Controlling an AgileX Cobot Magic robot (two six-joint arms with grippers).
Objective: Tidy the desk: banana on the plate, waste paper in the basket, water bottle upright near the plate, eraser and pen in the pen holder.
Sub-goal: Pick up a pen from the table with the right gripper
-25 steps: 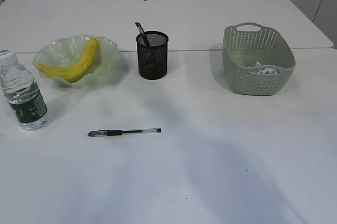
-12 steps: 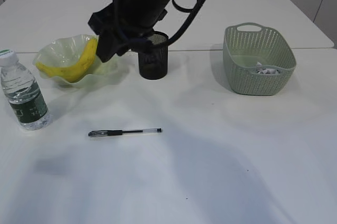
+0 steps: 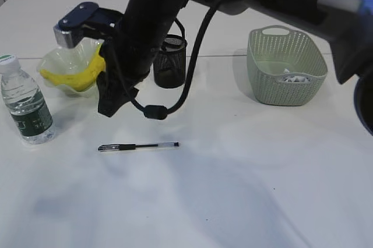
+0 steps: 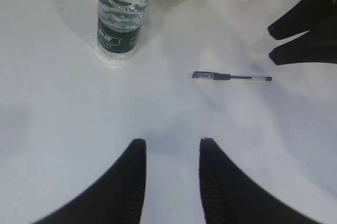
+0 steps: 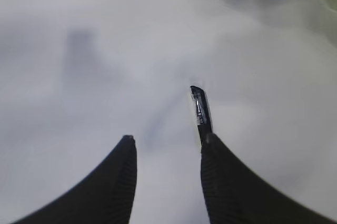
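The robot's right gripper should next go to the black pen's thick grip (image 3: 127,146) (image 5: 205,131), just behind the pen's clear cap, and close there.
A black pen (image 3: 138,146) (image 4: 231,77) lies flat on the white desk (image 3: 245,178). My right gripper (image 3: 109,107) (image 5: 166,142) hangs open just above and behind its left end, holding nothing; the pen's tip (image 5: 200,109) shows beyond one finger. My left gripper (image 4: 169,148) is open and empty over bare desk, out of the exterior view. The banana (image 3: 65,78) rests in the plate (image 3: 58,56). The water bottle (image 3: 26,108) (image 4: 120,13) stands upright beside it. Waste paper (image 3: 293,78) lies in the basket (image 3: 280,94). The pen holder (image 3: 175,68) is partly hidden; the eraser is out of view.
The right arm and its looping cable (image 3: 154,111) stretch from the upper right across the pen holder and plate. In the left wrist view the right gripper's fingers (image 4: 300,21) show at the right edge, above the pen.
The right arm has swung down from above the pen holder to the lower left, ending close over the pen's left end. Pen, bottle, banana and basket have not moved.
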